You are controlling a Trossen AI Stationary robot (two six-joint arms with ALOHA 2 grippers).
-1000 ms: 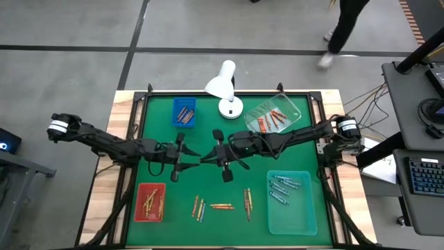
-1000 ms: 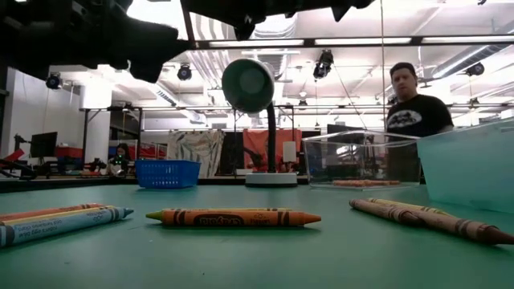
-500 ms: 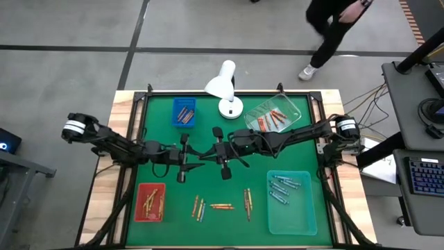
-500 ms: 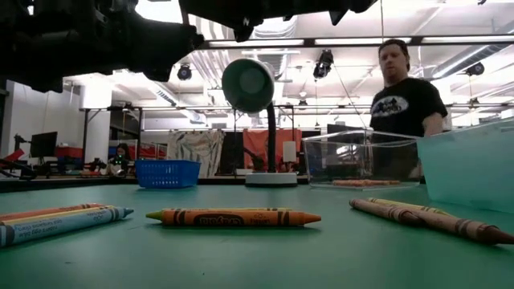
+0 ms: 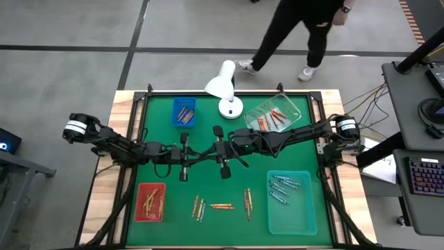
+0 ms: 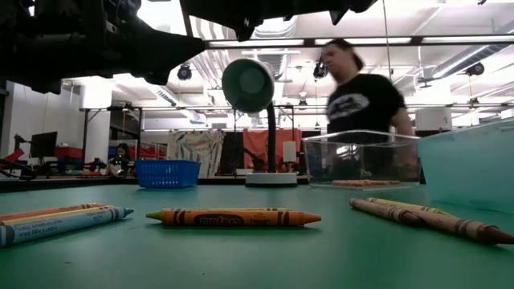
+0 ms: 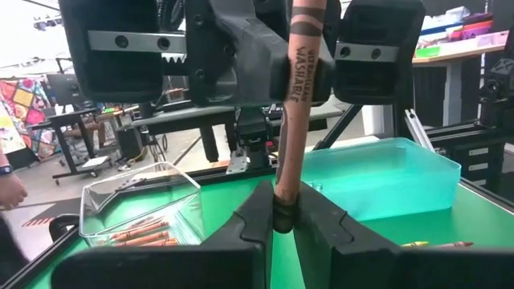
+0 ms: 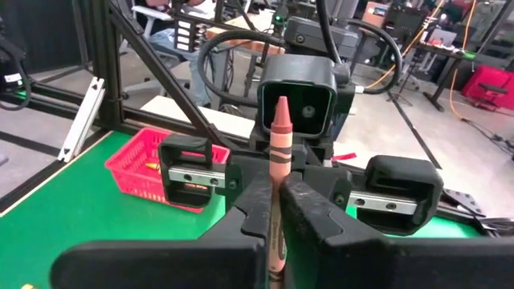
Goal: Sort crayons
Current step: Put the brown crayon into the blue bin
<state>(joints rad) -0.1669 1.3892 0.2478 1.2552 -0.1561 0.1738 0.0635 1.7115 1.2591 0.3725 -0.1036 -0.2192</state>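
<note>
The brown-red crayon, which is held upright above the green table, will be put down by my left gripper among the crayons in the blue basket (image 5: pixel 183 114).
A brown-red crayon (image 7: pixel 299 88) is held upright above the middle of the green table (image 5: pixel 159 125), between my two grippers. They face each other and both are shut on it. My left gripper (image 7: pixel 281 207) comes from the table's left and my right gripper (image 8: pixel 277 183) from its right; they meet at the table's centre (image 5: pixel 203 157). Several loose crayons (image 5: pixel 222 206) lie flat on the mat near the front edge, also seen in the low view (image 6: pixel 233 217). My left gripper pinches one end of the crayon (image 7: pixel 281 210) between its two fingers. The fingers point level from the table's left, across the crayon. The crayon is clear of the table. My right gripper pinches the crayon's shaft (image 8: pixel 276 210) between its two fingers, level from the table's right and across the crayon. The pointed tip (image 8: pixel 281 108) sticks up above my right gripper's fingers. The crayon is lifted clear and upright.
A blue basket (image 5: pixel 184 112), a white lamp (image 5: pixel 225 87) and a clear tray with red crayons (image 5: pixel 272 117) stand at the back. A red basket (image 5: pixel 150 201) sits front left, a teal tray (image 5: pixel 291 201) front right. A person (image 5: pixel 298 28) walks behind the table.
My left gripper has moved toward the right gripper at the table's centre and shut on the crayon's free end. My right gripper has kept still with the crayon. The person behind the table has walked toward the left.
</note>
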